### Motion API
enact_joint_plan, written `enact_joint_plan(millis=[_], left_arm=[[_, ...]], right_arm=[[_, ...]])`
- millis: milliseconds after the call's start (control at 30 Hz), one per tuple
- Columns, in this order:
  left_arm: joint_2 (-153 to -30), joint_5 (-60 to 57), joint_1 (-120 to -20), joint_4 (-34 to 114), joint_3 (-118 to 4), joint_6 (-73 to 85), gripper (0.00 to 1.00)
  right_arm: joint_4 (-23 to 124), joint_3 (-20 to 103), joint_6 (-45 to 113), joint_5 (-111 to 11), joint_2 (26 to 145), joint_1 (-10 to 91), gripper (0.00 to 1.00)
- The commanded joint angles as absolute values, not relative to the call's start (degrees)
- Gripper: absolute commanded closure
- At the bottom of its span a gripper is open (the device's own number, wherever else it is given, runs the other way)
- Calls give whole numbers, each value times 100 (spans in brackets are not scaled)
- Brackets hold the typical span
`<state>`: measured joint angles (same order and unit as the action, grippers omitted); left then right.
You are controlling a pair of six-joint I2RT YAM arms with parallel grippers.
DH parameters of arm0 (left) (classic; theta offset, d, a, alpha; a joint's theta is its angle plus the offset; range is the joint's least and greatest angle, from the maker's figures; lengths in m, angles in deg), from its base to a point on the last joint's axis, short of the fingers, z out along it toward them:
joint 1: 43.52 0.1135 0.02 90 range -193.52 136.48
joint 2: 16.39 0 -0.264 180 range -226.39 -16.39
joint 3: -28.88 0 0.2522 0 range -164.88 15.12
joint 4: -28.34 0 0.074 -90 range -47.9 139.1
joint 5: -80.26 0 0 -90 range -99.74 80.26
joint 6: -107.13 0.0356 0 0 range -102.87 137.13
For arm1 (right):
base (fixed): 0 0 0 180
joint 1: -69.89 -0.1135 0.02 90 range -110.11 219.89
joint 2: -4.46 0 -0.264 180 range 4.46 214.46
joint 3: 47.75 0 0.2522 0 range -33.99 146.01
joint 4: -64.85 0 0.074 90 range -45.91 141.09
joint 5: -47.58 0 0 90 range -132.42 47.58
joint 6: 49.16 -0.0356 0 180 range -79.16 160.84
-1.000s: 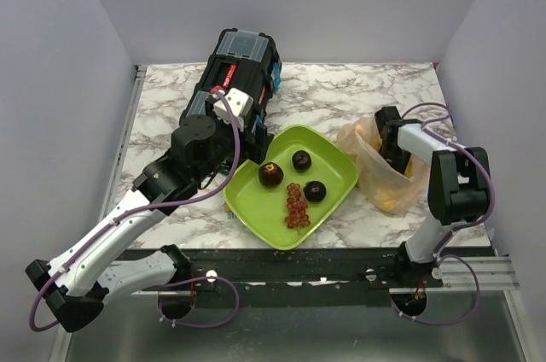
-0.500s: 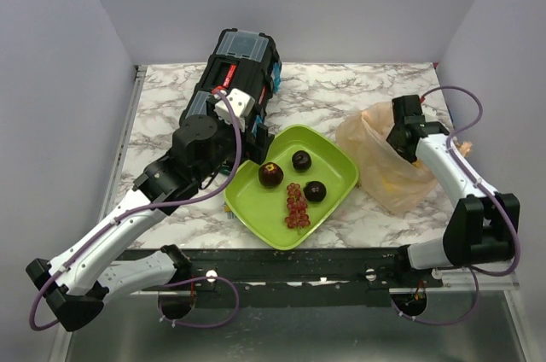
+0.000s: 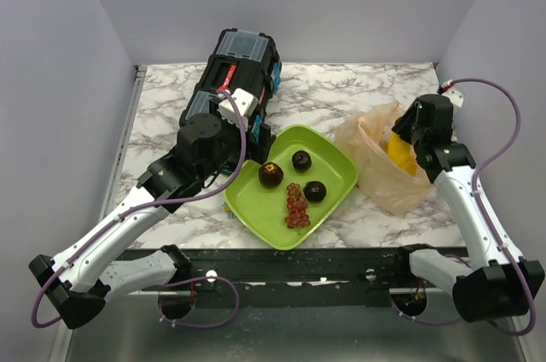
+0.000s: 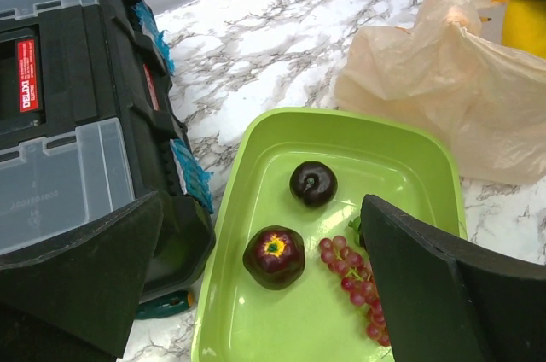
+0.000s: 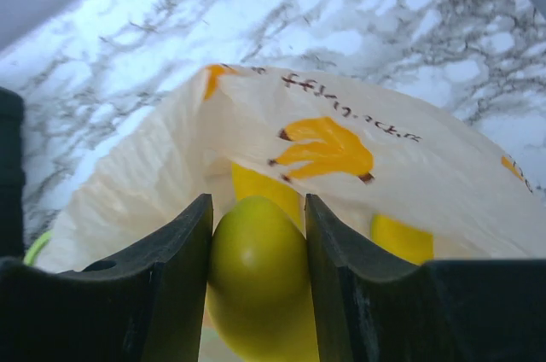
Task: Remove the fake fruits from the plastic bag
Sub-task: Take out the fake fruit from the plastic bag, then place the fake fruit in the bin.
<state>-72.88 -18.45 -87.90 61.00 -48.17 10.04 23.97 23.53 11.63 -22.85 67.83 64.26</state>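
Observation:
Next, I let go of the yellow oval fruit with my right gripper on the green tray [image 3: 325, 175], between two maroon fruits and the plastic bag.
My right gripper [image 3: 403, 134] is shut on a yellow oval fruit [image 3: 399, 150], held just above the mouth of the peach-orange plastic bag [image 3: 375, 170]. In the right wrist view the fruit [image 5: 258, 277] sits pinched between both fingers, over the bag [image 5: 341, 136]. On the green tray [image 3: 256, 213] lie three dark maroon fruits [image 3: 270, 175] [image 3: 301, 160] [image 3: 315, 190] and a red grape bunch [image 3: 296, 206]. My left gripper [image 4: 260, 208] is open and empty above the tray's left part, over a maroon fruit [image 4: 274, 256]. More yellow shows inside the bag [image 5: 401, 238].
A black toolbox [image 3: 239, 72] lies at the back left, its near end close beside the tray's left edge and under my left wrist. A small teal object [image 4: 166, 302] lies by the toolbox's corner. The enclosure walls stand close to the table's left, back and right edges.
My right gripper has lifted out of the bag and moved back and to the right with the yellow fruit in it. The bag's mouth has shifted. The left arm has barely moved.

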Motion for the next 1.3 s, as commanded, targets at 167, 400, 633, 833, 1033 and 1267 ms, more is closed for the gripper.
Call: enact_joint_plan(millis=[167,400,633,833,1033,1267], left_arm=[[-7302,-1880,-8826,5969,-4761,983,1],[-7340,-1747,-8826,5975,-4758,915,1],[-7379,-1694,-8825,5983,-4782,887,2],[-7388,-1706,-8818,6007,-4808,861,2],[-7401,-1837,-8817,6031,-4810,870,2],[-7328,-1985,-8811,5991,-4758,878,1]], right_arm=[[2546,2920,1460,-2982,6312,6424,95],[2479,3401,1544,-3881,6114,6427,95],[2336,4051,1367,-6566,6731,6424,97],[2813,3795,812,-7597,6958,5773,99],[3232,3280,453,-6598,7200,4457,99],[2601,3529,735,-4417,8042,3312,99]])
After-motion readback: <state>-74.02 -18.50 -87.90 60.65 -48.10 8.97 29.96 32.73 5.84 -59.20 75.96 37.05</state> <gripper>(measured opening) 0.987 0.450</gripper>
